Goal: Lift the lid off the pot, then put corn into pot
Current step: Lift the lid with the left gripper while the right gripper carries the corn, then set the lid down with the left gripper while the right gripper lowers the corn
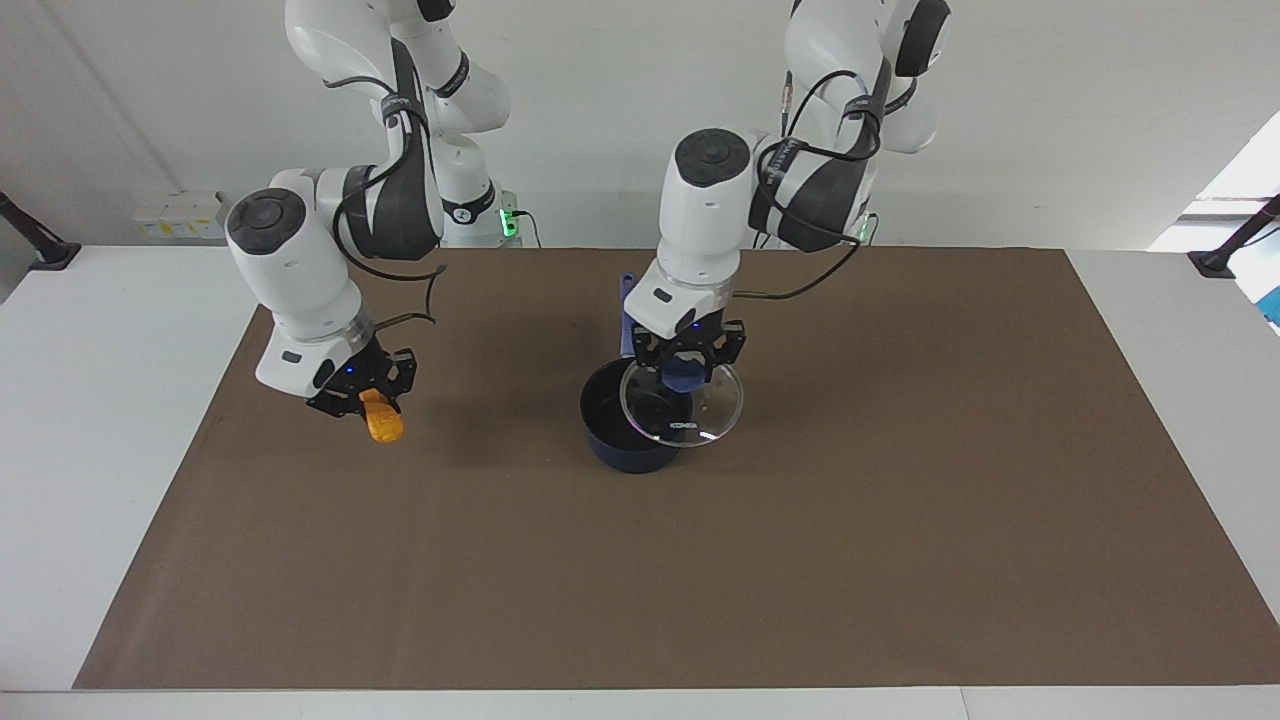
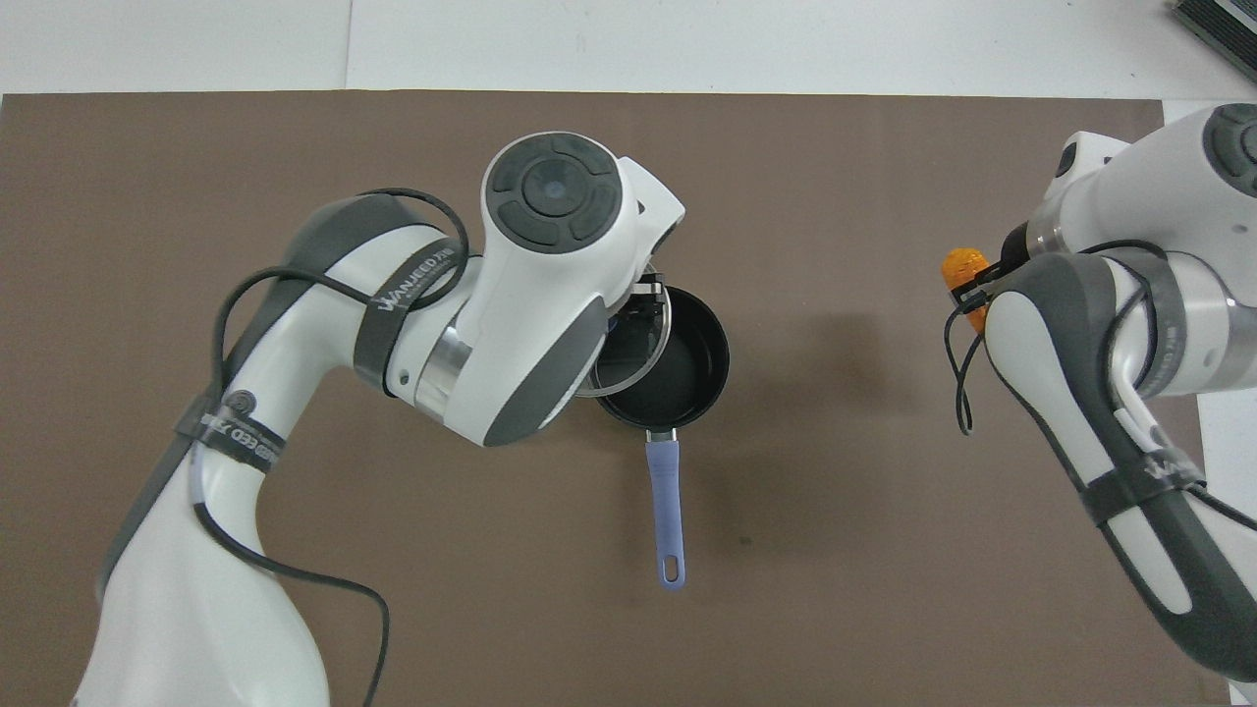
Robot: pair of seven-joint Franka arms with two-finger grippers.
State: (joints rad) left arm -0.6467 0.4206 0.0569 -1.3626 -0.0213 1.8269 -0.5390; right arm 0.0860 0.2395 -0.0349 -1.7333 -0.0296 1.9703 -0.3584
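Next, my left gripper lets go of the glass lid on the brown mat (image 2: 247, 372) beneath its forearm, far from the pot.
The navy pot (image 1: 628, 430) stands mid-mat with its black inside open; in the overhead view the pot (image 2: 687, 378) points its long blue handle (image 2: 666, 501) toward the robots. My left gripper (image 1: 687, 372) is shut on the blue knob of the glass lid (image 1: 700, 415) and holds it in the air, half over the pot's rim toward the left arm's end. The lid's rim also shows in the overhead view (image 2: 658, 339), mostly under the arm. My right gripper (image 1: 368, 392) is shut on the orange-yellow corn (image 1: 382, 420), raised over the mat toward the right arm's end; the corn also shows in the overhead view (image 2: 964, 267).
A brown mat (image 1: 900, 520) covers the white table (image 1: 90, 400). Black cables hang from both arms. Clamps stand at the table's two ends near the robots.
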